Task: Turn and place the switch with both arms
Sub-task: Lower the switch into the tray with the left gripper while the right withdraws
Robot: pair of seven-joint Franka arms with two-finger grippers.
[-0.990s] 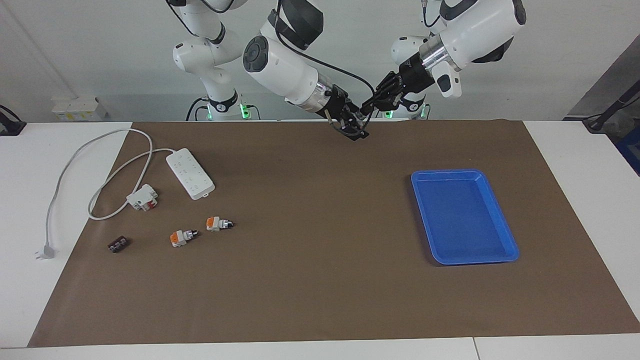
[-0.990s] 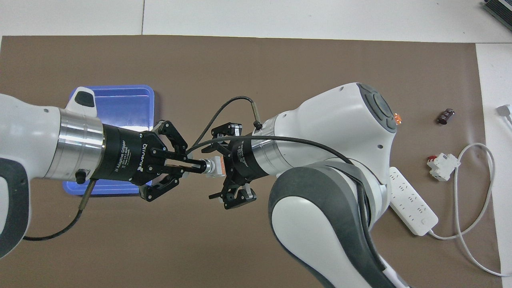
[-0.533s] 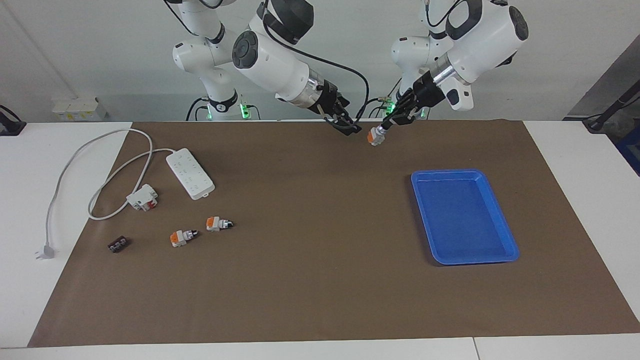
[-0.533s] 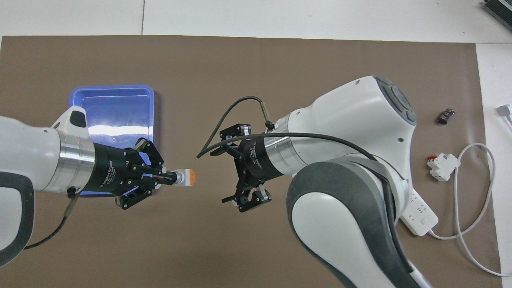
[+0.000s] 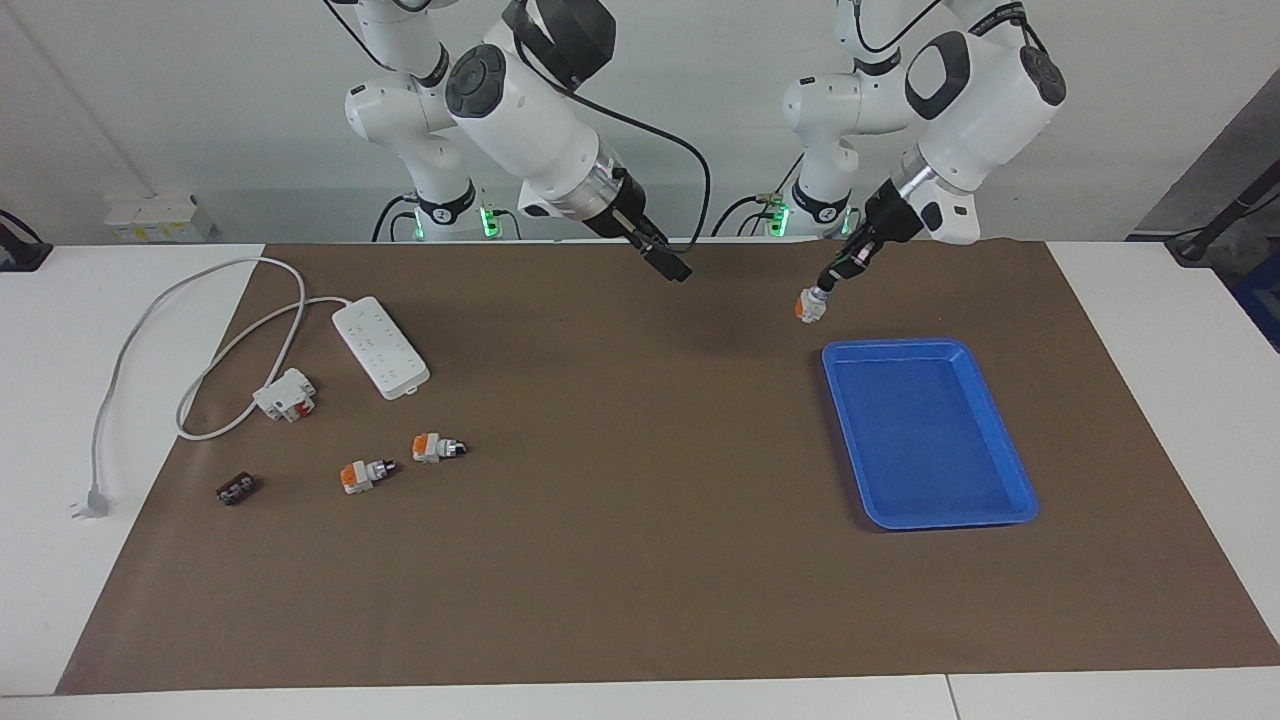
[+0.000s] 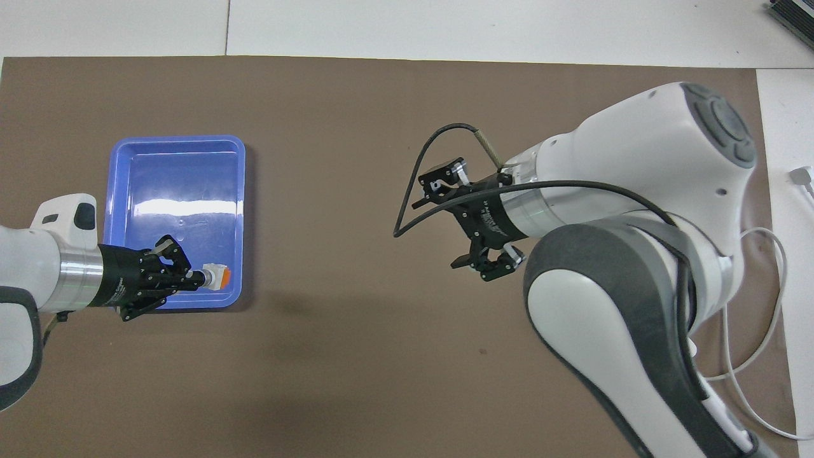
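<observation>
The blue tray (image 6: 214, 266) has an edge that faces my right gripper. My left gripper will let go of the switch inside the tray, near that edge.
My left gripper (image 5: 830, 283) is shut on the black knob of a switch (image 5: 809, 306) with its orange block pointing away from the hand. It holds the switch in the air over the blue tray's (image 5: 900, 345) corner nearest the robots. In the overhead view the left gripper (image 6: 198, 278) and switch (image 6: 217, 277) are over that corner of the tray (image 6: 178, 138). My right gripper (image 5: 672, 268) is open and empty, raised over the mat's middle, and also shows in the overhead view (image 6: 443, 228). Two more switches (image 5: 438, 447) (image 5: 365, 475) lie on the mat toward the right arm's end.
A white power strip (image 5: 380, 347) with its cable, a white-and-red block (image 5: 285, 393) and a small dark brown block (image 5: 236, 489) lie toward the right arm's end. The brown mat (image 5: 620, 520) covers the table.
The switch stayed in the left gripper. The left gripper carried it away to over the tray's corner. The right gripper drew back toward its own end.
</observation>
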